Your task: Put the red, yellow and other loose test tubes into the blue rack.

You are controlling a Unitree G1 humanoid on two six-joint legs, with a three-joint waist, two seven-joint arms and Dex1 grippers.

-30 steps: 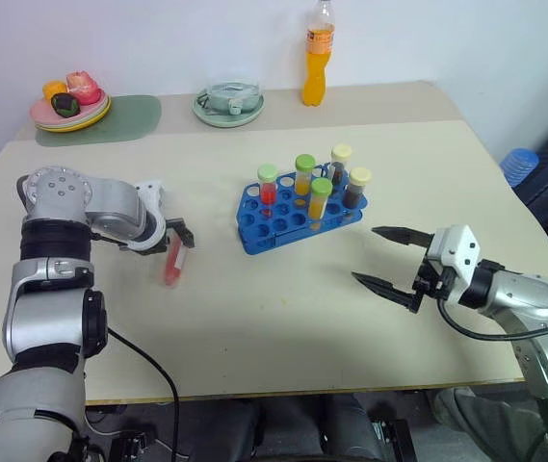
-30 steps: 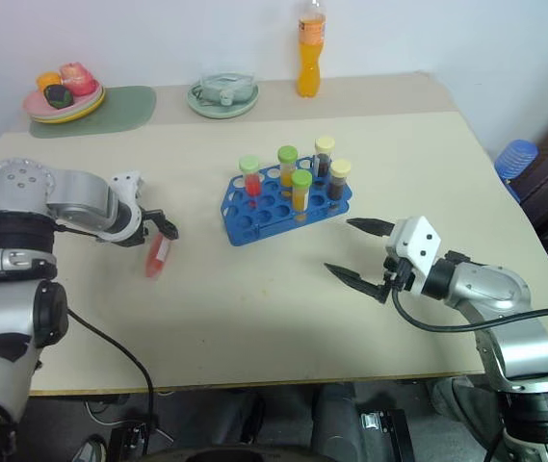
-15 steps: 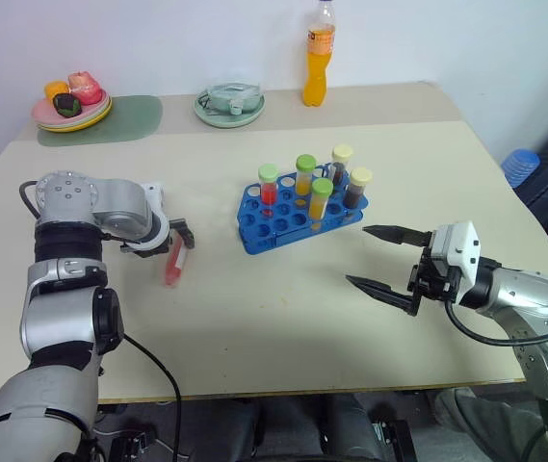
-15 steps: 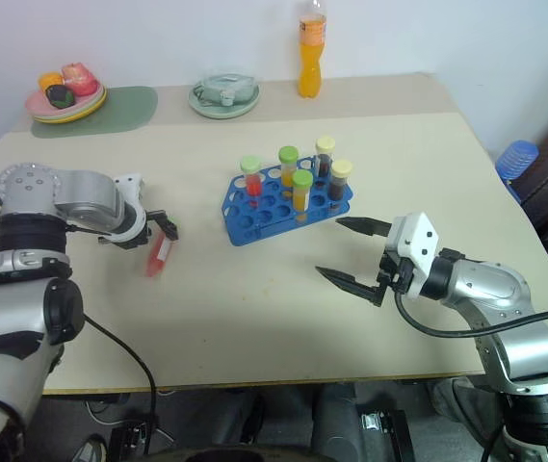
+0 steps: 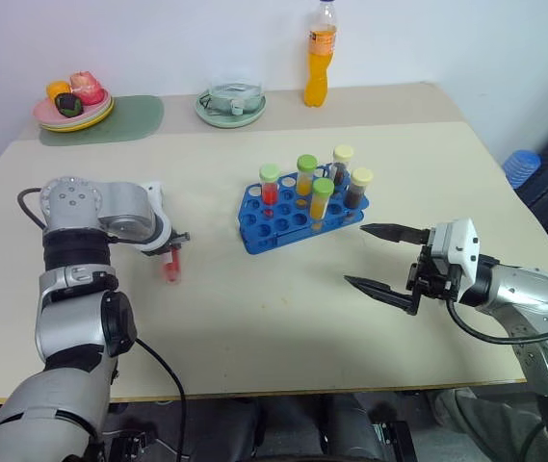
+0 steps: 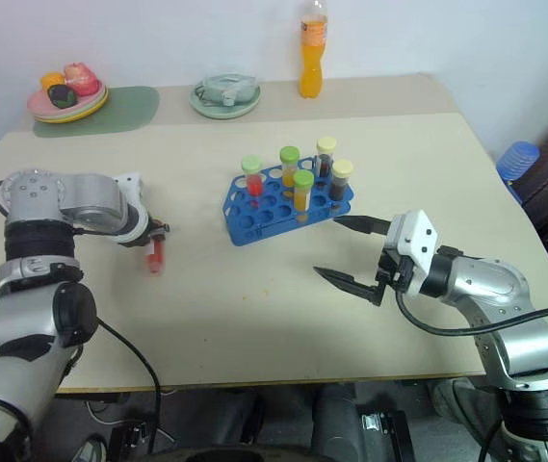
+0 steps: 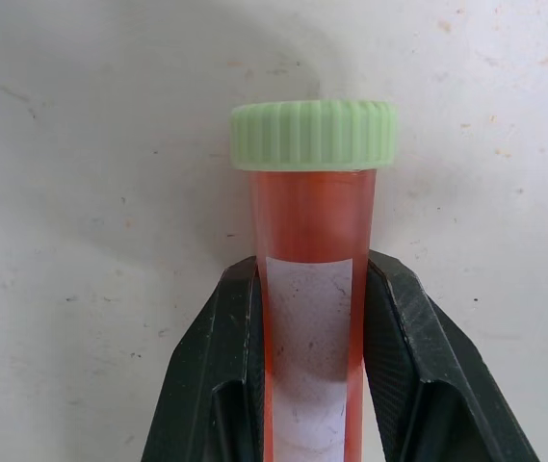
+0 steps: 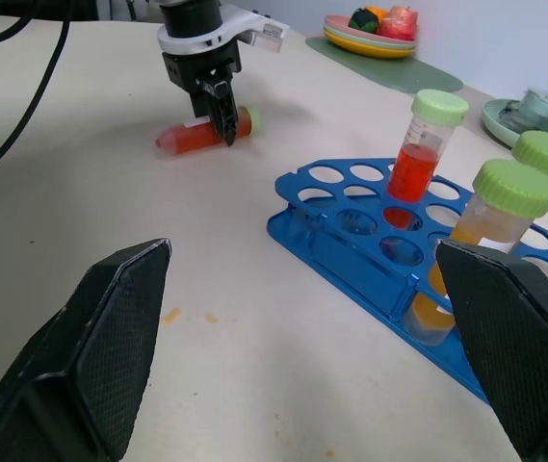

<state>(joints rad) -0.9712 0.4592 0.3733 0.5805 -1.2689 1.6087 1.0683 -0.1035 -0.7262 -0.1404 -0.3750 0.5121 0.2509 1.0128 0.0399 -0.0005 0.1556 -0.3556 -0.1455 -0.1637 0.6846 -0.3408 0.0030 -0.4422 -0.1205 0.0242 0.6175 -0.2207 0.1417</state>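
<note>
Next, my left gripper lets go of the red test tube in the blue rack's front row (image 5: 283, 223), near the upright red tube.
A red test tube (image 7: 312, 241) with a green cap (image 7: 312, 135) lies on the table at the left. My left gripper (image 5: 171, 253) points down at it and is shut on its labelled middle, with a black finger (image 7: 230, 366) on each side; the right wrist view shows the same grip on the red test tube (image 8: 192, 137). The blue rack (image 5: 293, 223) stands mid-table with several tubes upright in it: red (image 5: 269, 185), yellow (image 5: 321, 197) and brown (image 5: 357, 188). My right gripper (image 5: 355, 254) hovers open to the right of the rack, holding nothing.
Along the table's far edge stand an orange drink bottle (image 5: 319, 53), a pale green dish (image 5: 230, 104) and a plate of food (image 5: 73, 106) on a green mat (image 5: 129, 117). A blue object (image 5: 519, 164) sits off the table at the right.
My left gripper has shut on the red test tube, and its wrist has turned a little. The right gripper has stayed open and in place.
</note>
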